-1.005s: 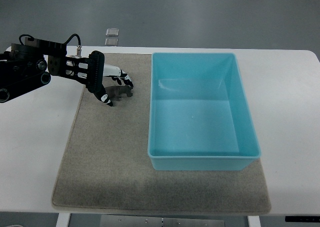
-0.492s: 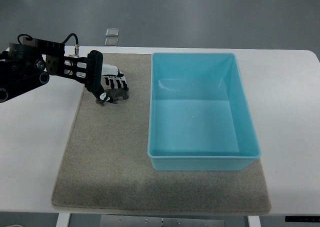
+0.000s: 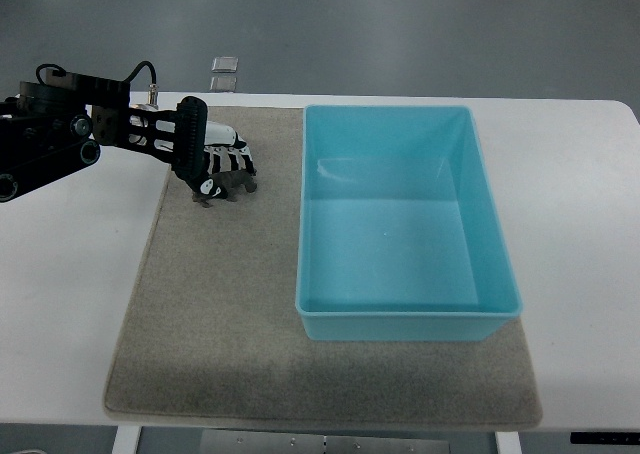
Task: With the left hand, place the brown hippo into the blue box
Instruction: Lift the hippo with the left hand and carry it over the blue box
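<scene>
The robot's left gripper will drop the brown hippo from above onto the bottom of the blue box, near the middle of its far side (image 3: 378,213).
A small brown hippo (image 3: 232,184) lies on the grey mat (image 3: 220,314), left of the blue box (image 3: 404,224). My left hand (image 3: 222,167) comes in from the left edge and its black-and-white fingers (image 3: 232,157) curl around the hippo, with the thumb on its near side. The hippo still rests on the mat at the upper left corner. The blue box is open at the top with nothing inside. My right arm does not show.
The mat lies on a white table (image 3: 70,304). A small clear square object (image 3: 224,64) lies on the floor beyond the table's far edge.
My left hand's fingers have curled in and closed around the hippo. The hand shifted slightly toward the left and the far edge.
</scene>
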You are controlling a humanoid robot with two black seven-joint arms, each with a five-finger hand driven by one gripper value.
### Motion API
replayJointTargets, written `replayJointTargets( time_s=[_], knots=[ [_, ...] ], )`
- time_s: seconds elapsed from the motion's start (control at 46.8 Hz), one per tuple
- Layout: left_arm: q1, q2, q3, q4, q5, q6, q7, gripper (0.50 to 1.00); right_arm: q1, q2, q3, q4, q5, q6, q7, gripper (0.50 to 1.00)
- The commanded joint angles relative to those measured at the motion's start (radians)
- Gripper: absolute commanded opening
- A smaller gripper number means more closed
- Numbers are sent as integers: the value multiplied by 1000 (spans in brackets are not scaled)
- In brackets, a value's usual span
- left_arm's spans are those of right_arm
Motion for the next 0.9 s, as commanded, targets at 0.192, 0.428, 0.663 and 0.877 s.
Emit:
replayJointTargets(
  time_s=[0.192,0.428,0.663,0.877],
  knots=[
    [-41,-2,-39,-8,-13,25,-2,500,0,0,0,0,0,0,0,936],
    [-112,-2,-122,-34,-17,30,-2,500,0,0,0,0,0,0,0,936],
    [-123,-11,-137,-41,-13,46,-2,500,0,0,0,0,0,0,0,936],
    [-113,-15,-139,-123,-11,102,-1,500,0,0,0,0,0,0,0,936]
  ],
)
